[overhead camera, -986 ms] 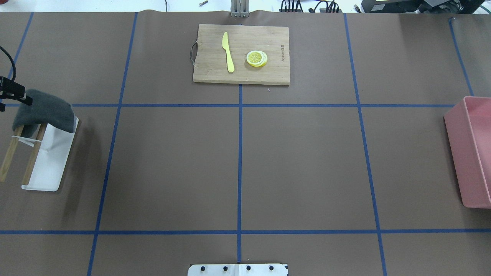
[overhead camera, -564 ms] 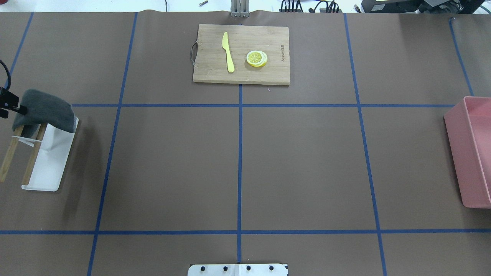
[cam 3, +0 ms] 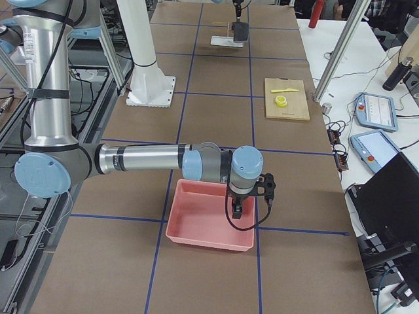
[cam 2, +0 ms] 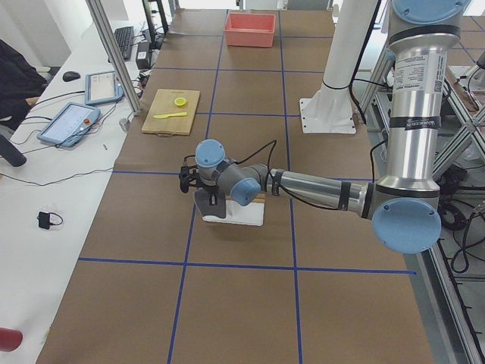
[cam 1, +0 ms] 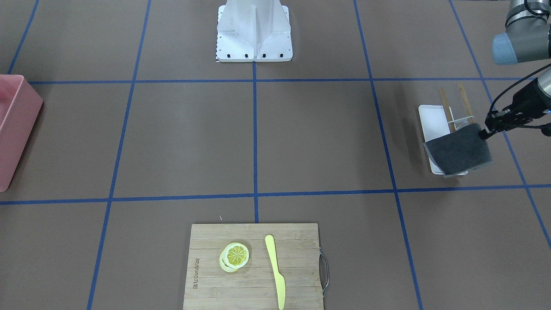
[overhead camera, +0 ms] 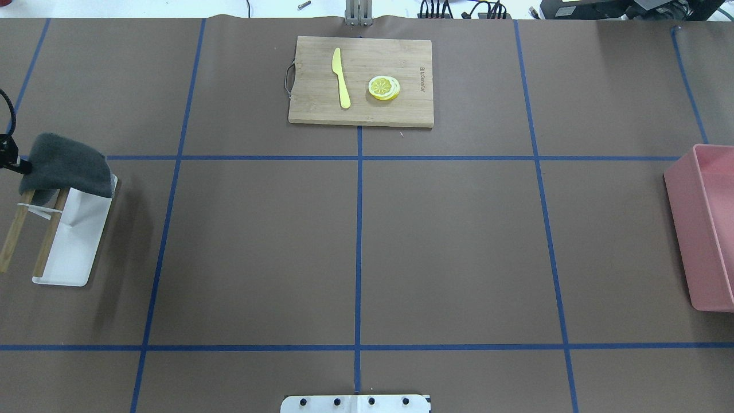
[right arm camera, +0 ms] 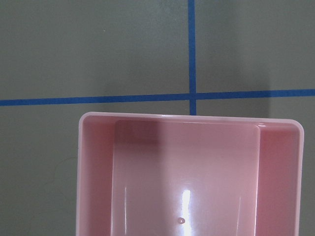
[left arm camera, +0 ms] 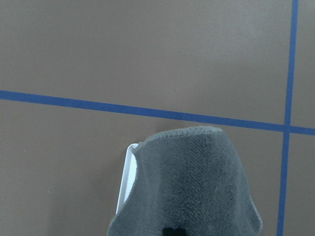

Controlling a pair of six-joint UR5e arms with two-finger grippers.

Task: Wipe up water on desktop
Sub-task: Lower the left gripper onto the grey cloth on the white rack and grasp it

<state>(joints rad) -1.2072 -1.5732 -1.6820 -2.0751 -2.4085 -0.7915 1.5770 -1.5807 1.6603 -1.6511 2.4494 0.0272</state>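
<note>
The closed fingers of my left gripper sit only at the grey cloth's outer edge, so next I open them, move farther in and grip a deeper fold (cam 1: 468, 132) before lifting.
The desktop (overhead camera: 447, 246) is brown paper with blue tape lines; I see no water on it. A grey cloth (overhead camera: 69, 166) hangs over a wooden rack (overhead camera: 49, 235) on a white tray (overhead camera: 77, 246) at the left edge. My left gripper (cam 1: 485, 132) is at the cloth's outer edge, its fingers closed together on it. The left wrist view shows the cloth (left arm camera: 192, 187) spread out smooth under the camera. My right gripper (cam 3: 239, 209) hangs over the pink bin (cam 3: 209, 239); I cannot tell whether it is open or shut.
A bamboo cutting board (overhead camera: 312, 103) with a yellow knife (overhead camera: 342, 80) and lemon slices (overhead camera: 383, 88) lies at the far middle. The pink bin (overhead camera: 688, 229) stands at the right edge. The robot's base plate (overhead camera: 355, 403) is at the near middle.
My left gripper has moved left and slightly down in the overhead view, to the cloth's outer edge. The cloth has stayed on the rack.
</note>
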